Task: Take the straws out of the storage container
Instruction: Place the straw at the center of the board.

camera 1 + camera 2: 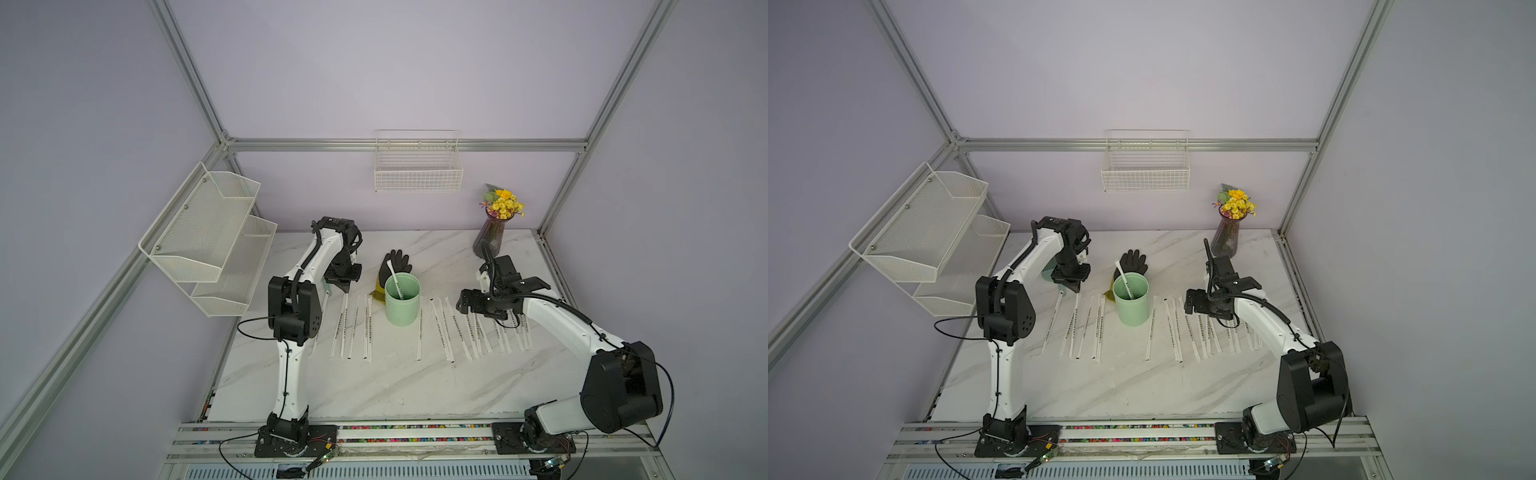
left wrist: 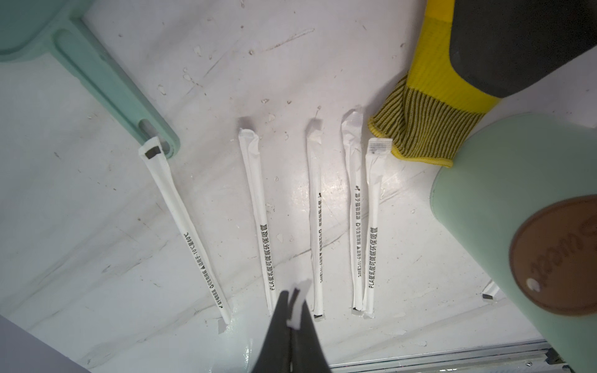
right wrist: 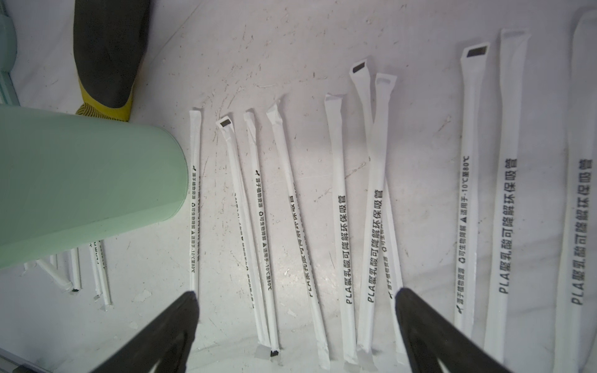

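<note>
The straw will go down from my left gripper in the gap [image 1: 344,326] [image 2: 288,217] between straws, about midway from mint-green tool to glove.
The storage container [image 1: 401,307] [image 1: 1131,305], a mint-green cup, stands upright mid-table with one straw [image 1: 394,279] leaning in it. Several more straws [image 1: 446,328] [image 3: 339,210] lie side by side on the marble to the right of the cup, and several others [image 1: 356,326] [image 2: 258,206] lie to its left. My left gripper [image 2: 292,297] [image 1: 343,287] is low over the far ends of the left row. It is shut on the white paper end of a straw; its fingers hide the rest. My right gripper [image 3: 295,295] [image 1: 461,305] hovers open over the right row, with nothing between its fingers.
A black and yellow glove [image 1: 395,264] lies just behind the cup. A mint-green handled tool [image 2: 106,80] lies by the left row's far end. A vase of flowers [image 1: 490,237] stands at the back right. A wire basket [image 1: 417,166] and a mesh shelf rack [image 1: 212,241] hang on the walls.
</note>
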